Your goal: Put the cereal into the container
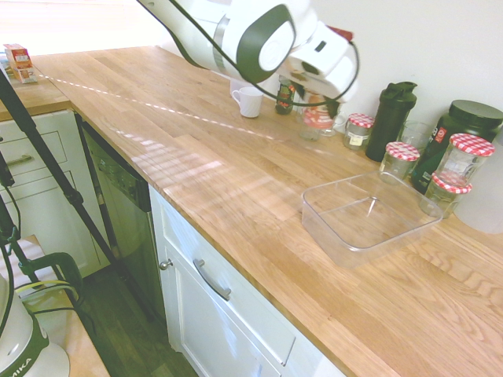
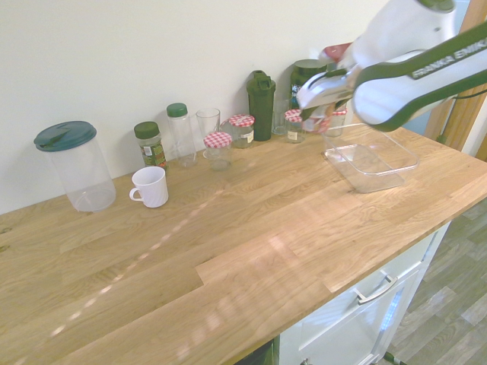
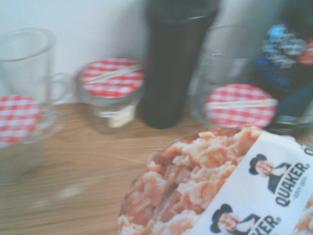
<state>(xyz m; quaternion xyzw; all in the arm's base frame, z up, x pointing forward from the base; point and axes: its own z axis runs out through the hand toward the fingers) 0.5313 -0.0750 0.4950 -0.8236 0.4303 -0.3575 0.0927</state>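
Note:
My gripper is going to release the cereal near the middle of the clear container's bottom point(image 1: 358, 220). The cereal is now held in the air, not yet over the container.
The cereal point(image 1: 318, 120) is a small red-and-white cup held in the air above the wooden counter, near the jars by the wall. My gripper point(image 1: 318, 110) points down from above and is shut on it. In the second exterior view the cup point(image 2: 326, 122) shows as a reddish blur under the gripper point(image 2: 323, 114). The wrist view shows the cereal's printed Quaker top point(image 3: 220, 186) from close by. The container point(image 1: 369, 216), a clear shallow square tub, stands empty on the counter a little nearer the front edge, also seen as the tub point(image 2: 370, 163) beside the arm.
Glass jars with red-checkered lids point(image 1: 358, 129) point(image 1: 401, 159) point(image 1: 464, 157) and a dark bottle point(image 1: 391, 118) line the wall behind the tub. A white mug point(image 1: 249, 101), a tall glass point(image 2: 207, 125), spice jars point(image 2: 150, 143) and a clear pitcher point(image 2: 76, 166) stand further along.

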